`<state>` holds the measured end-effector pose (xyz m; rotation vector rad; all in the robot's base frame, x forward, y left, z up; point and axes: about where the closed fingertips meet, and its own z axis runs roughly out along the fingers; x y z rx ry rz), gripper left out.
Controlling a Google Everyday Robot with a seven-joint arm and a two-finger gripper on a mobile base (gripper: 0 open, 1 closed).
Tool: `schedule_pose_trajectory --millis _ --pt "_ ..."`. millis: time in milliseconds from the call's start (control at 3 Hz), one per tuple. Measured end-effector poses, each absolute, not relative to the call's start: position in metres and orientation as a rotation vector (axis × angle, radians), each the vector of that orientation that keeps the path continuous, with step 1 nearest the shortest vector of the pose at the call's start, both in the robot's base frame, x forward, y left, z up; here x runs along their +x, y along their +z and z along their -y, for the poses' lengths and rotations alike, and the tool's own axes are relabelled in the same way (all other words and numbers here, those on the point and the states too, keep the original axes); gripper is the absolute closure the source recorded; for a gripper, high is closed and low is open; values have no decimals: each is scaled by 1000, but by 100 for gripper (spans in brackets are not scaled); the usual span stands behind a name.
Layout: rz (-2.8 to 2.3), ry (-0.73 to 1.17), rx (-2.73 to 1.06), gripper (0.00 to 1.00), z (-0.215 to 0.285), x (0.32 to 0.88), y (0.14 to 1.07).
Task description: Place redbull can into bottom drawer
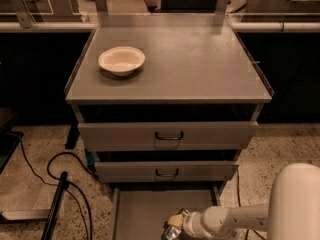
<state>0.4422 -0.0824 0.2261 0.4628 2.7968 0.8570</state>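
Next, I release the redbull can on the bottom drawer's grey bottom midway (160, 233) between the drawer's sides.
The bottom drawer (142, 209) is pulled out at the foot of the cabinet, its flat grey floor showing. My gripper (174, 226) reaches in from the lower right over the drawer's front right part, at the bottom edge of the view. A shiny metal thing, which looks like the top of the redbull can (171, 232), sits at the gripper's tip, mostly cut off by the frame edge. The white arm (235, 216) runs right to the robot body (297, 204).
A white bowl (121, 60) sits on the cabinet top (200, 59) at the left. Two upper drawers (167, 134) with dark handles are closed. Black cables (60, 184) lie on the speckled floor at the left.
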Motion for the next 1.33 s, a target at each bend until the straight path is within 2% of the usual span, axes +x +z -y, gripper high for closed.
schedule_pose_trajectory --millis 1333 --pt "-2762 908 493 100 57 471 155"
